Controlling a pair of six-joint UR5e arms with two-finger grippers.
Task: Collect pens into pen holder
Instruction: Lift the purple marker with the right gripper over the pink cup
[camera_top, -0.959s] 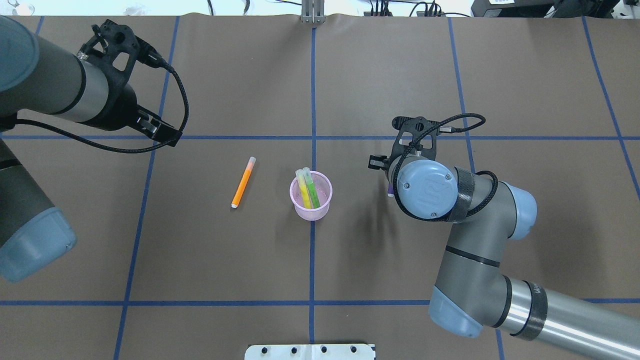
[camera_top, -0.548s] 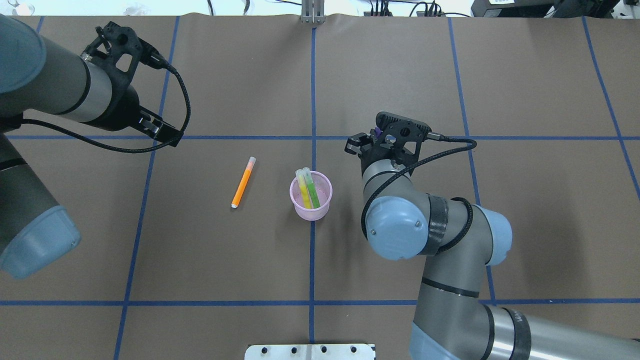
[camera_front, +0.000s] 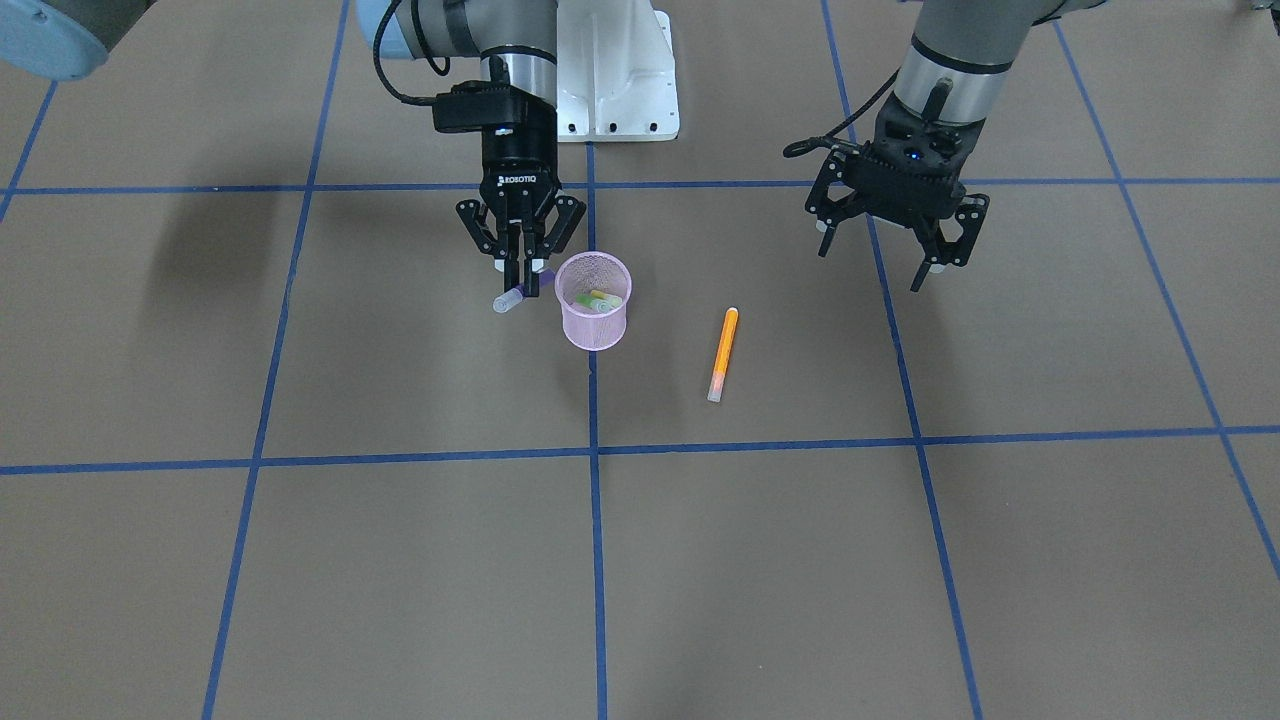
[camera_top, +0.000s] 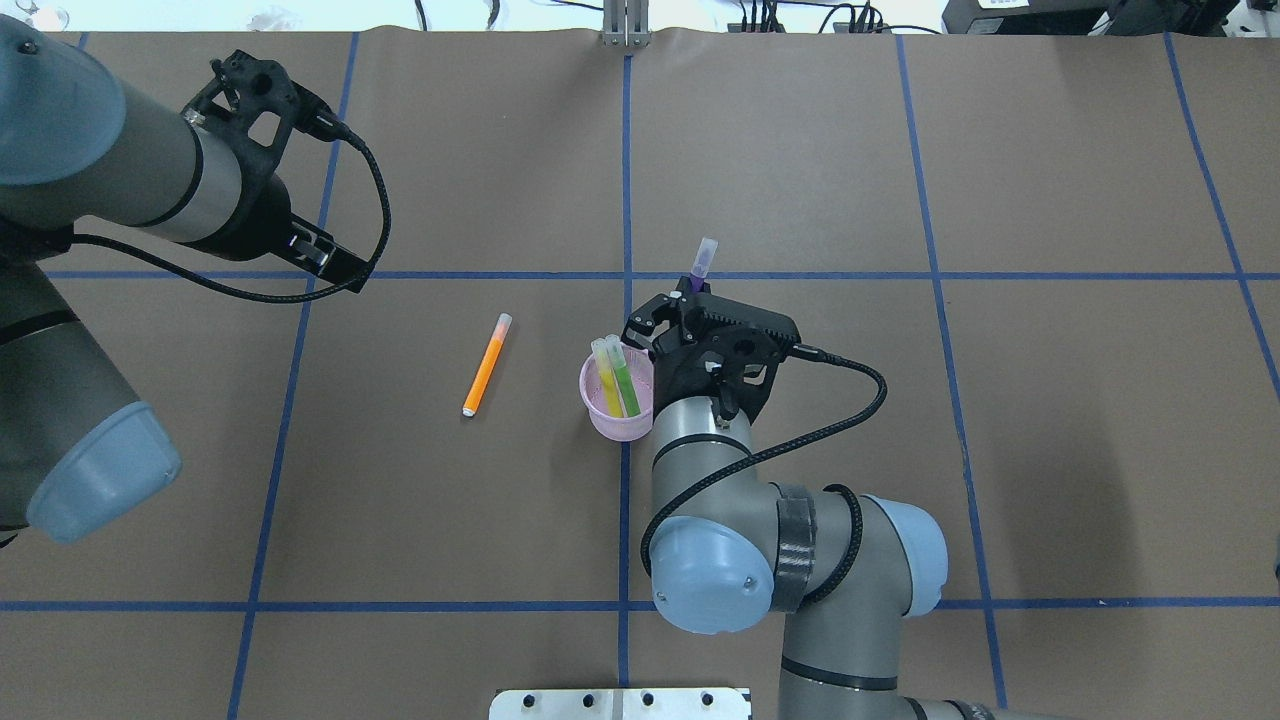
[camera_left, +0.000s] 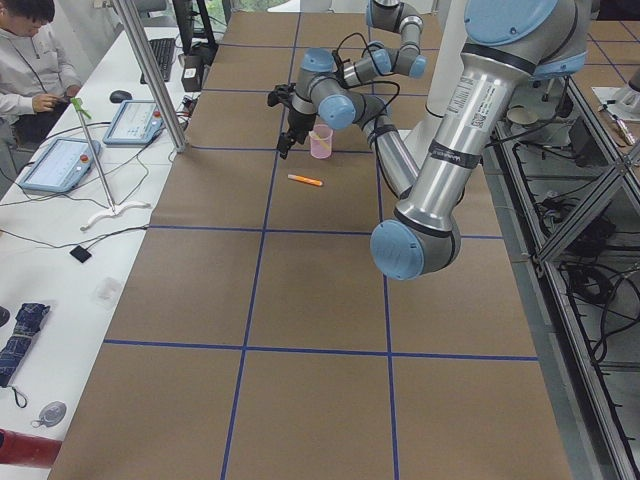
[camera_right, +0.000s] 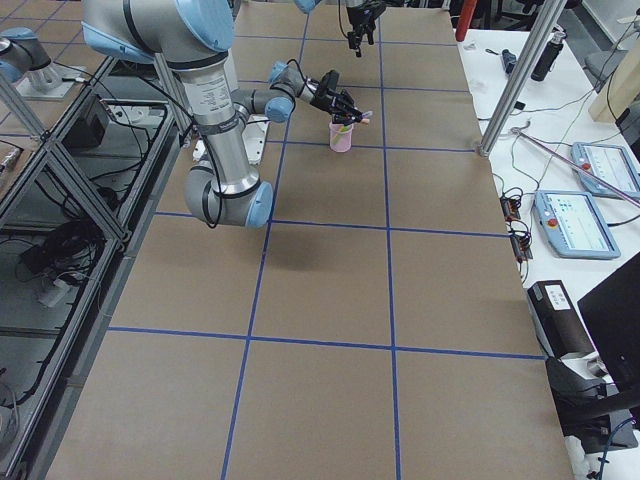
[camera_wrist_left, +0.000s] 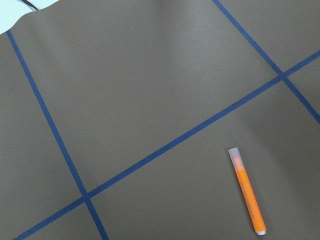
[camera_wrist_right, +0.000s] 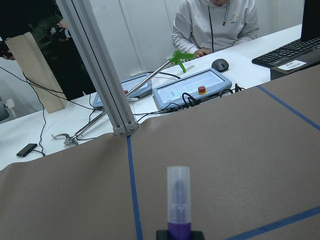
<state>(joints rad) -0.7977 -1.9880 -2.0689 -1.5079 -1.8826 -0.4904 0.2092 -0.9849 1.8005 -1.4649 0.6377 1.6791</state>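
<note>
The robot's left gripper needs to close on the orange pen's body (camera_front: 723, 360) (camera_wrist_left: 243, 181), near the pen's pale cap.
The pink mesh pen holder (camera_top: 645, 388) (camera_front: 594, 322) stands mid-table and holds a yellow pen (camera_top: 606, 380) and a green pen (camera_top: 624, 382). My right gripper (camera_top: 690, 292) (camera_front: 522, 268) is shut on a purple pen (camera_top: 703, 258) (camera_wrist_right: 178, 200). It hangs close beside the holder, on its right in the overhead view. The pen's grey cap (camera_front: 506, 300) sticks out away from the robot. An orange pen (camera_top: 487, 365) (camera_front: 723, 353) (camera_wrist_left: 247, 197) lies flat left of the holder. My left gripper (camera_top: 335, 265) (camera_front: 880, 255) is open and empty, well clear of it.
Blue tape lines cross the brown table cover (camera_top: 900, 150). The white robot base plate (camera_front: 615, 70) (camera_top: 620, 703) sits at the near edge. Desks with tablets and seated people (camera_wrist_right: 215, 20) lie beyond the far edge.
My right arm has swung left with the purple pen, from well right of the holder to right beside it. The pen now points away from the robot. The left arm barely shifted.
</note>
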